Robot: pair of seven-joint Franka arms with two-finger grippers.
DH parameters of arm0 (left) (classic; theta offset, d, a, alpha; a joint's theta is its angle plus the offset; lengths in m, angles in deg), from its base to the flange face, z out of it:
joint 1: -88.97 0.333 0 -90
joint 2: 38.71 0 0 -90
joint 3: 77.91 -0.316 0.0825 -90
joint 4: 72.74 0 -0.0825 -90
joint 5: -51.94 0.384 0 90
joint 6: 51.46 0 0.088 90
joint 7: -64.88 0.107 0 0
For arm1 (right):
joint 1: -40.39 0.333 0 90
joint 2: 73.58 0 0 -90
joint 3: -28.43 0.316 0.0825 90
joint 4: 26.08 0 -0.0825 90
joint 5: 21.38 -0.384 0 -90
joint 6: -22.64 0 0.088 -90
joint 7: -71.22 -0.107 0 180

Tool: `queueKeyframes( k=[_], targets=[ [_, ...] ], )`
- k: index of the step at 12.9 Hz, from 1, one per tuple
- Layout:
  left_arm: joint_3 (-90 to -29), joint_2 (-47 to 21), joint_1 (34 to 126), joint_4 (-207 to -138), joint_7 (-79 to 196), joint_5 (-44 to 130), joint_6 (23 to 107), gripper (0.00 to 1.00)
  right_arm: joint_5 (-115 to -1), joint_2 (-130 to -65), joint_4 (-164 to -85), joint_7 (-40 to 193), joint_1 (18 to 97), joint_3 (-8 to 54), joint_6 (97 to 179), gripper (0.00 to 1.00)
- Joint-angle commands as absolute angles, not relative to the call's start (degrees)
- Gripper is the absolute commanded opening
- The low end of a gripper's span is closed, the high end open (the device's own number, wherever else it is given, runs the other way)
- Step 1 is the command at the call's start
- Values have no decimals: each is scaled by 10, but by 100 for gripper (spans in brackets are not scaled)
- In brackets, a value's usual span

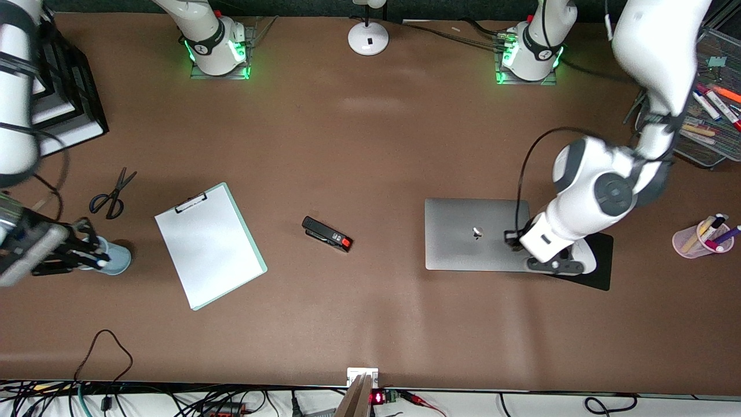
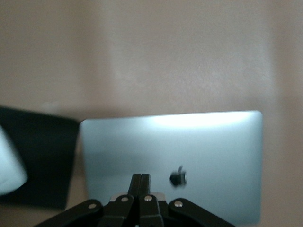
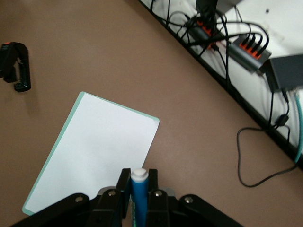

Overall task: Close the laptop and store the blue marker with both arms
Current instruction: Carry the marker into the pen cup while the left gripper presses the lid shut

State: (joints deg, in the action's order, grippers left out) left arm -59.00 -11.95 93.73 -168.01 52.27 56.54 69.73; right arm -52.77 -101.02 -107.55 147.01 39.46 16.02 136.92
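Note:
Next, I release the blue marker with my right gripper inside the light-blue cup (image 1: 101,257) that stands near the scissors.
The laptop (image 1: 472,234) lies closed on the table toward the left arm's end, silver lid up with the dark apple logo; it also shows in the left wrist view (image 2: 189,146). My left gripper (image 1: 513,239) is shut and empty, low over the lid's edge beside the black mouse pad; its fingertips (image 2: 141,181) are pressed together. My right gripper (image 1: 95,259) is shut on the blue marker (image 3: 139,196), pale end pointing out, over a light-blue cup (image 1: 120,259) at the right arm's end of the table.
A clipboard with white paper (image 1: 209,244), scissors (image 1: 113,194) and a black stapler (image 1: 327,233) lie mid-table. A black mouse pad (image 1: 599,260) lies beside the laptop. A pink cup of markers (image 1: 694,240) and a mesh tray (image 1: 715,110) stand at the left arm's end.

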Motion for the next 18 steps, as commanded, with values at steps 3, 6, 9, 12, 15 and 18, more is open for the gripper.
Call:
queueKeyframes(
  k=[3, 6, 9, 12, 15, 18],
  targets=[
    [-588, -202, 940, -1631, 529, 577, 499, 52, -680, -1014, -1080, 1691, 304, 166, 1281, 0],
    [-588, -235, 940, -1618, 529, 577, 468, 100, -762, -1047, -1082, 1816, 249, 166, 1216, 1],
    [-594, -235, 950, -1535, 626, 574, 371, 100, -816, -1091, -1081, 1919, 209, 166, 1182, 1],
    [-593, -233, 964, -1525, 641, 567, 360, 100, -853, -1125, -1080, 1973, 192, 168, 1174, 4],
    [-594, -238, 981, -1529, 649, 564, 356, 100, -868, -1142, -1077, 1979, 191, 168, 1181, 10],
    [-673, -285, 920, -1562, 644, 565, 379, 100, -861, -1152, -1071, 1965, 194, 166, 1191, 90]
  ],
)
